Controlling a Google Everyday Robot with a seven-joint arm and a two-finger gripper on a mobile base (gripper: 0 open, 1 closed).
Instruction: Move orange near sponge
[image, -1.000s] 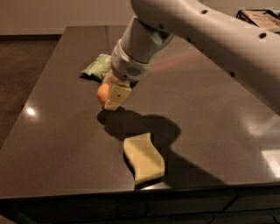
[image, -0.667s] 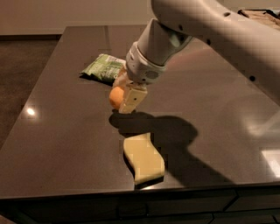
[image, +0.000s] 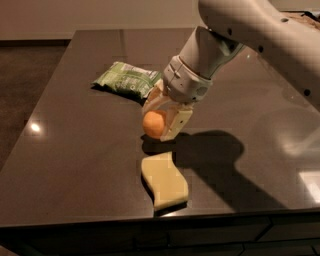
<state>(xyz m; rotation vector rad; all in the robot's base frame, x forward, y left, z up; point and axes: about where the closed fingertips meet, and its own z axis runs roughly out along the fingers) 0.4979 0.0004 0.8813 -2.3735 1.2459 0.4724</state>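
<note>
Next, my gripper sets the orange free on the dark table (image: 157, 139), in the spot that lies just behind the far end of the sponge.
The orange (image: 153, 124) is small and round, held between the cream fingers of my gripper (image: 161, 123). The gripper is shut on it and holds it just above the dark table, right behind the far end of the sponge. The sponge (image: 164, 180) is a pale yellow flat block with wavy sides, lying near the table's front edge. The orange's shadow falls on the table just behind the sponge. My white arm reaches in from the upper right.
A crinkled green and white snack packet (image: 127, 78) lies behind and left of the gripper. The dark table (image: 70, 150) has its front edge just beyond the sponge and its left edge toward the floor. My arm's shadow lies right of the sponge.
My gripper has carried the orange to the right and toward the front, away from the snack packet, down to just behind the sponge.
</note>
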